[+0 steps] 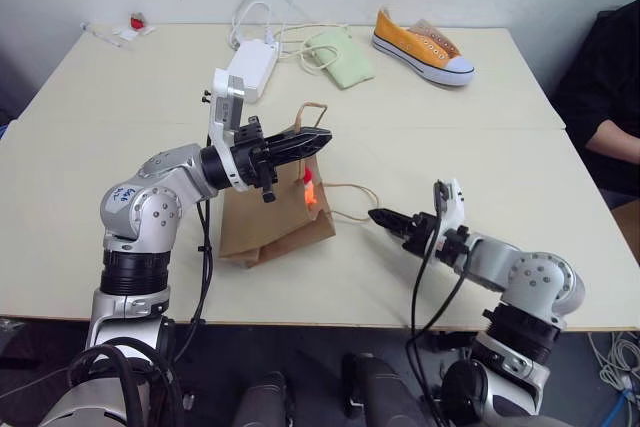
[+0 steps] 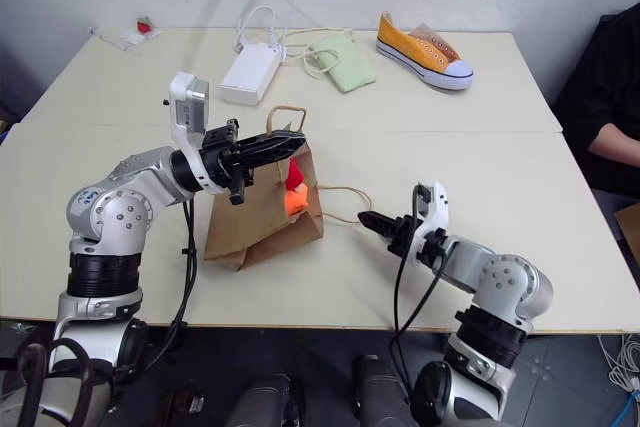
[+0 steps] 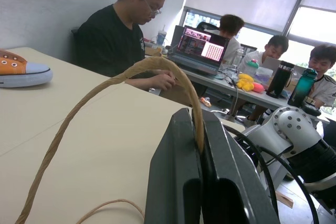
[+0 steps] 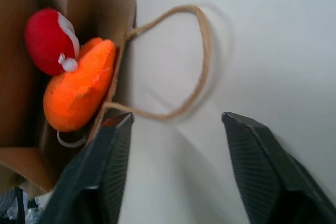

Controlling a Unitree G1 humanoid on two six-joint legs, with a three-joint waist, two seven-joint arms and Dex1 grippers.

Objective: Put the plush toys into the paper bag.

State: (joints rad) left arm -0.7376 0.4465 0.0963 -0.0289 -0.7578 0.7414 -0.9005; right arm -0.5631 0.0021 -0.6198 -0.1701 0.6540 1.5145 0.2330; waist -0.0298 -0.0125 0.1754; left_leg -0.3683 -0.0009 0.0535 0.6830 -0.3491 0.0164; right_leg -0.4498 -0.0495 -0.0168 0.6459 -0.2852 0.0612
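My right gripper will grab the bag's lower handle (image 2: 351, 189) and help stand the bag up, because the paper bag is lying tipped with the orange toy at its opening.
The brown paper bag (image 1: 270, 217) lies tilted on the table with its mouth facing my right arm. My left gripper (image 1: 318, 137) is shut on the bag's upper cord handle (image 3: 105, 85) and holds it raised. Inside the mouth sit both plush toys, the red one (image 4: 47, 40) with a white bit above the orange one (image 4: 79, 95). The orange toy pokes slightly past the bag's edge. My right gripper (image 4: 177, 116) is open just in front of the mouth, with nothing between its fingers. It hovers over the lower handle (image 4: 202, 40), which lies on the tabletop.
At the back of the table lie an orange-yellow sneaker (image 1: 420, 47), a pale green pouch (image 1: 340, 57) and a white adapter box (image 1: 255, 67) with cables. A small red item (image 1: 137, 20) sits at the far left corner. A seated person (image 1: 610, 97) is at the right edge.
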